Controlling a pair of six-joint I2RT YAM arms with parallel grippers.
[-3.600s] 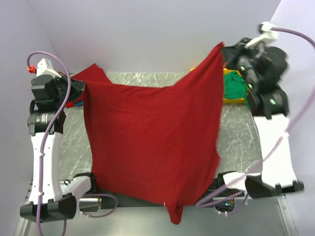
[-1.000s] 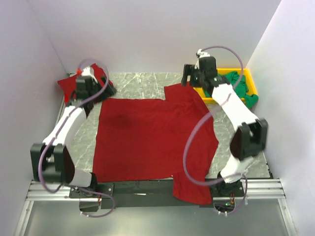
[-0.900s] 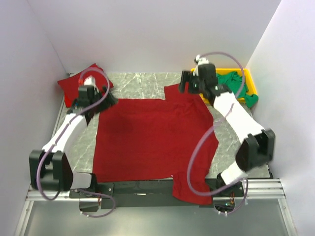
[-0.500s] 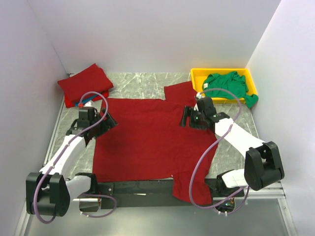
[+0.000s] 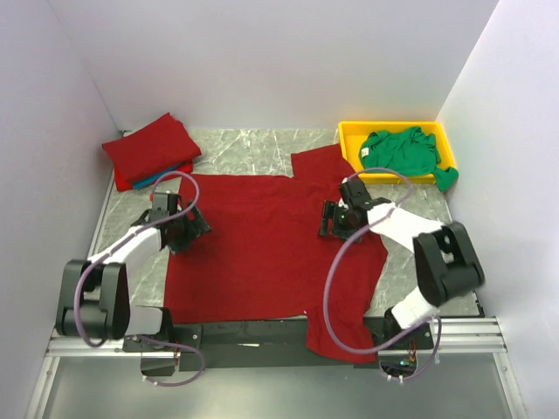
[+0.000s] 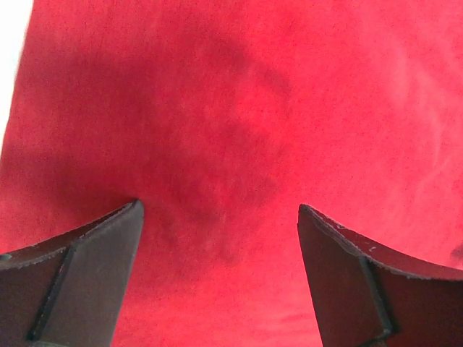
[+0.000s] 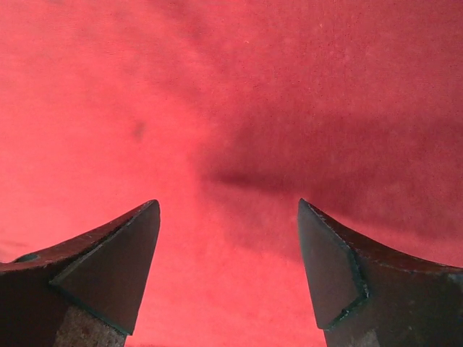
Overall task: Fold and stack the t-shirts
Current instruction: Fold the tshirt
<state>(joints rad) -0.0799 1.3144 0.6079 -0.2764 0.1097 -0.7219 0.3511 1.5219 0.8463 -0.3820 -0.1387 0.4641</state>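
I need to next close my left gripper on the near corner of the bottom hem [image 5: 168,320] of the dark red t-shirt, on the end opposite the sleeves.
A dark red t-shirt [image 5: 262,244] lies spread flat over the middle of the table, its lower right part hanging over the near edge. My left gripper [image 5: 194,229] hovers open over the shirt's left edge; cloth [image 6: 239,144] fills the left wrist view between the spread fingers. Over the shirt's right side my right gripper [image 5: 328,221] is open too, with only red cloth [image 7: 231,108] between its fingers. A folded red t-shirt [image 5: 150,148] rests on a blue one [image 5: 153,182] at the back left. A green t-shirt [image 5: 403,153] lies crumpled in the tray.
The shallow yellow tray [image 5: 354,140] stands at the back right, the green cloth spilling over its right rim. Lilac walls close in the table at the back and both sides. Bare marbled tabletop [image 5: 253,148] shows behind the shirt.
Both arms let go of the spread shirt at its far corners and drew back toward me; both grippers now hang low over the cloth nearer its middle. The shirt lies still.
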